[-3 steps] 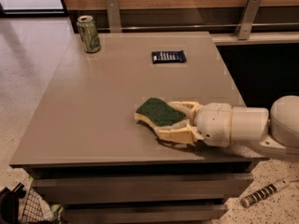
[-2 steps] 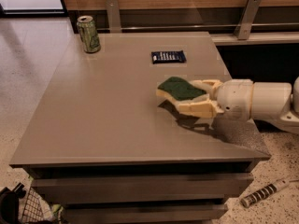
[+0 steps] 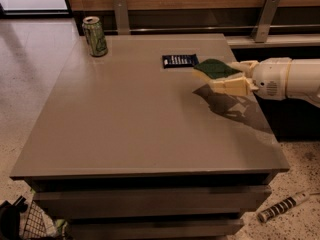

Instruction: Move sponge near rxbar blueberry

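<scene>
The robot's gripper will release the sponge on the grey table (image 3: 214, 60), close against the arm-side end of the rxbar blueberry. The sponge still hangs clear of the surface.
The sponge (image 3: 214, 68), dark green on top with pale yellow foam below, is held in my gripper (image 3: 227, 77) above the right part of the grey table (image 3: 130, 119). The gripper's cream fingers (image 3: 231, 86) are shut on the sponge, and the white arm reaches in from the right edge. The sponge hangs clear of the surface and casts a shadow below it. The rxbar blueberry (image 3: 179, 60), a flat dark navy bar with white lettering, lies on the table just to the left of the sponge, a small gap apart.
A green drink can (image 3: 95, 36) stands upright at the table's far left corner. A wooden wall with metal brackets (image 3: 265, 16) runs behind the table. A wire basket (image 3: 30, 224) sits on the floor at lower left, a small tool (image 3: 282, 207) at lower right.
The gripper has carried the sponge from the table's front middle up and back to the right, ending close beside the rxbar blueberry.
</scene>
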`<state>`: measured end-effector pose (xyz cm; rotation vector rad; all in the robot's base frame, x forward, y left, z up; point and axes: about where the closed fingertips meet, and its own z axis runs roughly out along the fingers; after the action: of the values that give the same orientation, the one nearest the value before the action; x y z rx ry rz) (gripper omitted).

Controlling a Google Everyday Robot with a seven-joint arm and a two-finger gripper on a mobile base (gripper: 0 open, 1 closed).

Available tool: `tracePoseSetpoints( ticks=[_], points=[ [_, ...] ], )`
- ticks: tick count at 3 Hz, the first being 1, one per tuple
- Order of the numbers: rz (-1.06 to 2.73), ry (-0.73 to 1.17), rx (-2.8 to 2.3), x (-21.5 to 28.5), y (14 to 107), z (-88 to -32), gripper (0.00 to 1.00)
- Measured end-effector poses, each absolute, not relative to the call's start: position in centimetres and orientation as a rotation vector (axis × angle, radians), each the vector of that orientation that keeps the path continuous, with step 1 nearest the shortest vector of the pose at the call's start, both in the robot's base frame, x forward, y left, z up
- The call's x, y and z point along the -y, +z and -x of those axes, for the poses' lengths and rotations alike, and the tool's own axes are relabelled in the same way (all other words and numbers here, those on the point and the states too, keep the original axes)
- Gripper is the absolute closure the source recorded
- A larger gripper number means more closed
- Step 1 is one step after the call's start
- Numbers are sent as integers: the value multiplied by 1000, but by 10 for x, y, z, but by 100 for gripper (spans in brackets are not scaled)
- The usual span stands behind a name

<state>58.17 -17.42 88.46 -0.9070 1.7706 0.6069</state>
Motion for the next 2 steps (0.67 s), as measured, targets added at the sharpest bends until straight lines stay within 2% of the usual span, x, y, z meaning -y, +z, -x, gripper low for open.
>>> tracePoseSetpoints(
  ticks=[2],
  points=[
    [819, 492, -1865, 212, 875, -675, 100]
  ],
)
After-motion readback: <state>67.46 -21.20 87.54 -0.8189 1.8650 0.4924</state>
